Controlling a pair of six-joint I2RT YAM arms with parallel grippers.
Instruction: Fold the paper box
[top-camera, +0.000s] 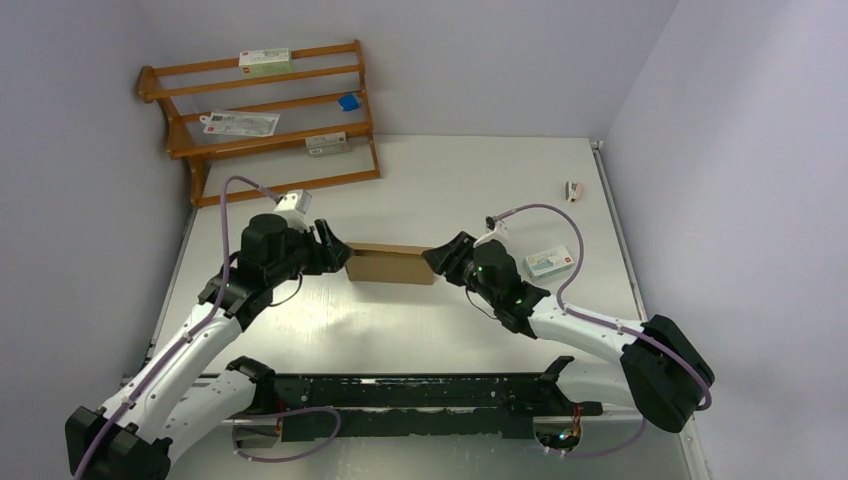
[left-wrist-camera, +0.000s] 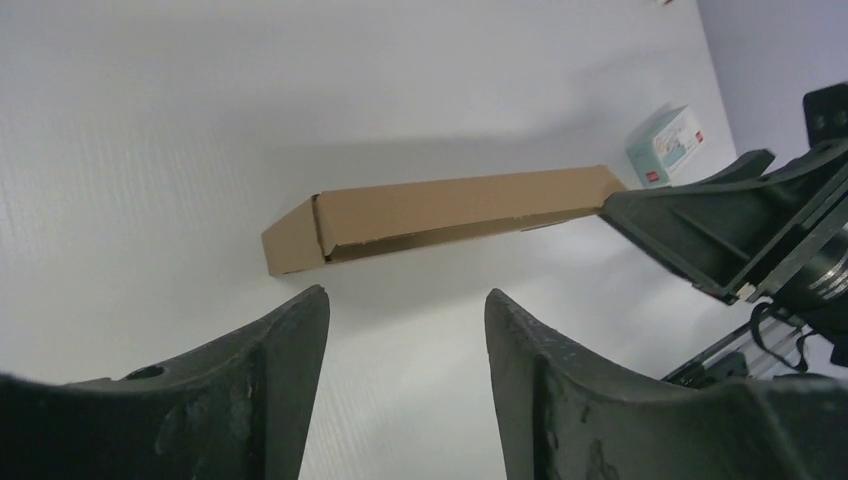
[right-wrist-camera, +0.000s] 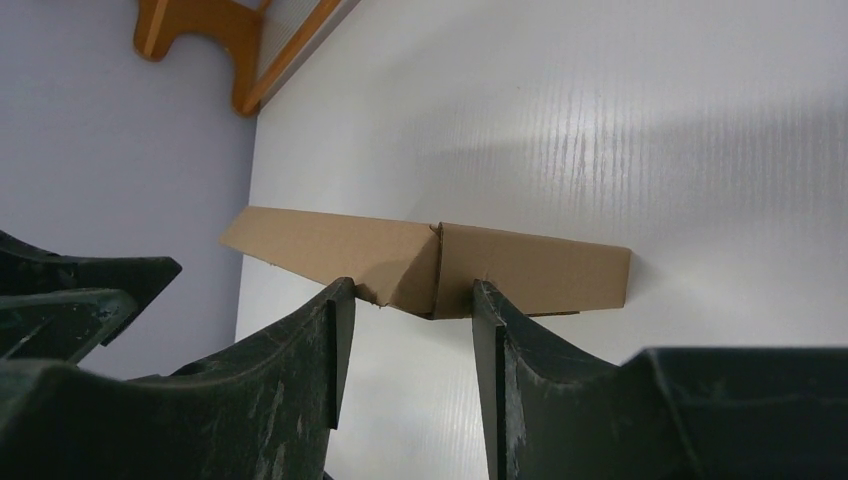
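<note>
The seam at the box's corner is gaping ahead of my open left gripper, so next my left gripper closes around that corner (left-wrist-camera: 327, 256) and pinches its sides together.
The paper box (top-camera: 392, 264) is brown cardboard, standing on the table between my two grippers. My left gripper (top-camera: 340, 255) is open and empty, just short of the box's left end. In the left wrist view (left-wrist-camera: 405, 295) its tips sit a little apart from the box (left-wrist-camera: 450, 210). My right gripper (top-camera: 435, 258) is open at the box's right end. In the right wrist view (right-wrist-camera: 412, 285) its fingertips (right-wrist-camera: 345, 290) sit at the lower edge of the box (right-wrist-camera: 530, 265), with a box corner between them. The jaws are open around it.
A wooden rack (top-camera: 265, 110) with small white cartons stands at the back left. A white and teal carton (top-camera: 552, 262) lies right of the right gripper and also shows in the left wrist view (left-wrist-camera: 665, 145). A small object (top-camera: 574, 189) lies near the right wall. A black frame (top-camera: 420, 395) runs along the near edge.
</note>
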